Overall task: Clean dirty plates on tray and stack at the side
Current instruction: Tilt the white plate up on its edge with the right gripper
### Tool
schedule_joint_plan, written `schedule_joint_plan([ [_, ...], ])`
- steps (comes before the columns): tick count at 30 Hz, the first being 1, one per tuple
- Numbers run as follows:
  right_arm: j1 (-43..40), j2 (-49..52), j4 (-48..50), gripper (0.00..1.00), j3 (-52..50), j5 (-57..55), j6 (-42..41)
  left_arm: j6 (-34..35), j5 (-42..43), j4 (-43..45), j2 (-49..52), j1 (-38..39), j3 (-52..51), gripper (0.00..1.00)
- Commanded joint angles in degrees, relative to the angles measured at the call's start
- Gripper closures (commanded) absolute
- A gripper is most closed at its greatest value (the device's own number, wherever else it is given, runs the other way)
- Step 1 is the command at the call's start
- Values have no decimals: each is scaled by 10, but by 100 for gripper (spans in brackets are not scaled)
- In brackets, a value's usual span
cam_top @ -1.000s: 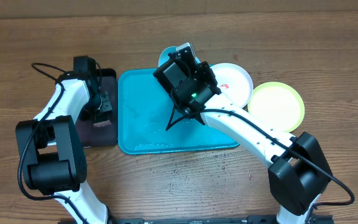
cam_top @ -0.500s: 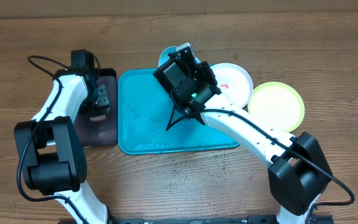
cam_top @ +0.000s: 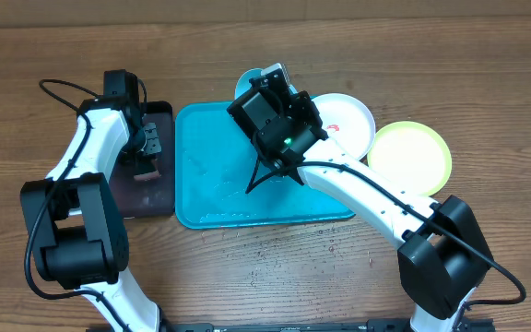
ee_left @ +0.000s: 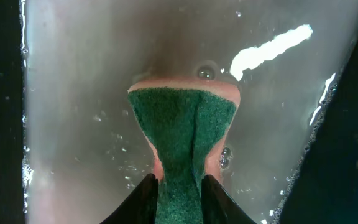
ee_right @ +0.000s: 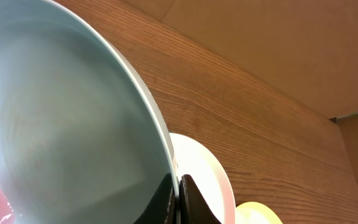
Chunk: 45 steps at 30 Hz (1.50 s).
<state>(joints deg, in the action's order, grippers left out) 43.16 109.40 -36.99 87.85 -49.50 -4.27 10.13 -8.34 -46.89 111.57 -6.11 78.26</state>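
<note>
My right gripper has the light cyan plate. Next, I set it down on top of the yellow-green plate (cam_top: 408,160) (ee_right: 253,218).
My right gripper (ee_right: 178,186) is shut on the rim of the light cyan plate (ee_right: 61,124), holding it tilted on edge over the back of the turquoise tray (cam_top: 210,184). In the overhead view only a sliver of that plate (cam_top: 247,81) shows behind the wrist. The white plate (cam_top: 348,120) with a red smear lies over the tray's back right corner, and the yellow-green plate (cam_top: 413,155) lies on the table to the tray's right. Over the black tray (cam_top: 150,198), my left gripper (ee_left: 179,186) is pinching a green-faced sponge (ee_left: 182,124), which rests in shallow water.
The narrow black tray (ee_left: 5,124) holds bubbly water between its dark walls. A black cable (cam_top: 63,92) loops behind the left arm. Bare wooden table surrounds both trays. The right arm's long white link (cam_top: 367,194) crosses the turquoise tray's right side.
The left gripper shifted slightly toward the back of the black tray and closed on the sponge. The right arm and its plate have not moved.
</note>
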Motion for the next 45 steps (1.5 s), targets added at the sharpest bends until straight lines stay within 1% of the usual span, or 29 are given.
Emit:
schedule_joint_plan([
  [1, -1, -27, 5, 96, 19, -8, -2, 7, 5, 2, 10, -3, -4, 75],
  [4, -1, -27, 5, 96, 19, -8, -2, 8, 5, 2, 12, -3, -5, 72],
  [12, -1, -27, 5, 96, 19, -8, -2, 17, 5, 13, 16, -3, -19, 73],
  [14, -1, -27, 5, 96, 19, -9, -2, 17, 5, 22, 16, -3, -27, 78],
  [16, -1, -27, 5, 96, 19, -9, -2, 17, 5, 31, 16, -3, -36, 78],
  [17, -1, -27, 5, 96, 19, -9, -2, 17, 5, 35, 16, -3, -40, 85],
  [18, -1, -27, 6, 96, 19, -9, -2, 17, 7, 37, 16, -3, -44, 94],
  [19, -1, -27, 7, 96, 19, -9, -2, 17, 7, 38, 16, -3, -47, 96],
  [26, 5, -52, 7, 96, 19, -42, 7, 17, 7, 38, 16, -3, -49, 96],
  [29, 22, -65, 7, 96, 19, -45, 33, 17, 7, 40, 16, -3, -49, 96],
  [31, 35, -66, 7, 96, 19, -49, 80, 17, 7, 41, 16, -3, -50, 96],
  [32, 41, -66, 8, 96, 19, -74, 104, 17, 7, 41, 16, -3, -49, 96],
  [33, 45, -66, 15, 96, 19, -107, 88, 17, 7, 40, 16, -3, -49, 96],
  [34, 50, -66, 22, 96, 19, -106, 70, 17, 7, 40, 16, -3, -49, 96],
  [35, 57, -66, 24, 96, 19, -92, 81, 17, 7, 40, 16, -3, -49, 96],
  [36, 64, -66, 24, 96, 19, -92, 108, 17, 7, 41, 16, -3, -49, 95],
  [37, 69, -65, 29, 96, 19, -117, 122, 17, 7, 41, 16, -3, -49, 96],
  [39, 74, -66, 51, 96, 19, -153, 93, 17, 7, 41, 16, -3, -49, 96],
  [41, 80, -66, 64, 96, 19, -150, 116, 17, 7, 41, 16, -3, -49, 96],
  [42, 79, -66, 74, 96, 19, -171, 118, 17, 7, 41, 16, -3, -49, 96],
  [43, 78, -66, 83, 96, 19, -180, 101, 17, 7, 41, 16, -3, -49, 96],
  [44, 78, -66, 87, 96, 19, -169, 97, 17, 7, 40, 16, -3, -49, 96],
  [45, 81, -66, 87, 96, 19, -158, 115, 17, 7, 40, 16, -3, -49, 96],
])
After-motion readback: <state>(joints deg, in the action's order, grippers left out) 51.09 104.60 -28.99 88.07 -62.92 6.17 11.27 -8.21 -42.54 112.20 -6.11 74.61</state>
